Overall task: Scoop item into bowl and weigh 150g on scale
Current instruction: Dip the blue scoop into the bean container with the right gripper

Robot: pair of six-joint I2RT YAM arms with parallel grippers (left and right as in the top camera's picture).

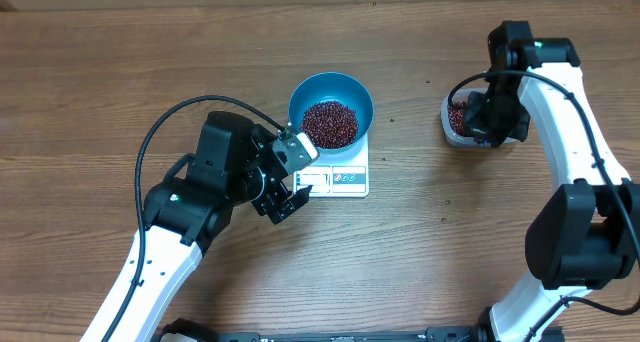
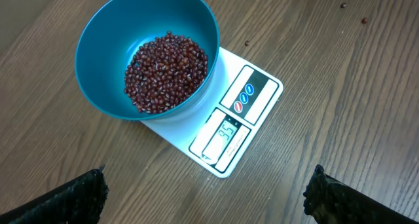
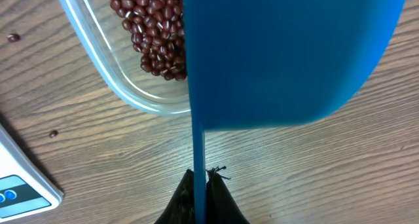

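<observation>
The robot's right gripper should release the blue scoop on the beans in the middle of the clear tub (image 1: 481, 128) (image 3: 229, 24).
The blue bowl (image 1: 331, 92) (image 2: 105, 67) stands on the white scale (image 1: 345, 179) (image 2: 252, 96) and holds a heap of red-brown beans (image 1: 329, 123) (image 2: 167, 70). My left gripper (image 1: 296, 187) (image 2: 209, 207) hovers open beside the scale's display edge, with nothing between its fingers (image 2: 72, 198). My right gripper (image 3: 200, 188) is shut on the thin handle of a blue scoop (image 3: 288, 54). The scoop hangs over the clear tub (image 3: 131, 96) (image 1: 452, 122), which holds more beans (image 3: 154, 34). The scoop's inside is hidden.
A few stray beans (image 3: 13, 37) lie on the wooden table between tub and scale. A corner of the scale (image 3: 23, 185) shows in the right wrist view. The right arm (image 1: 560, 132) arches over the tub.
</observation>
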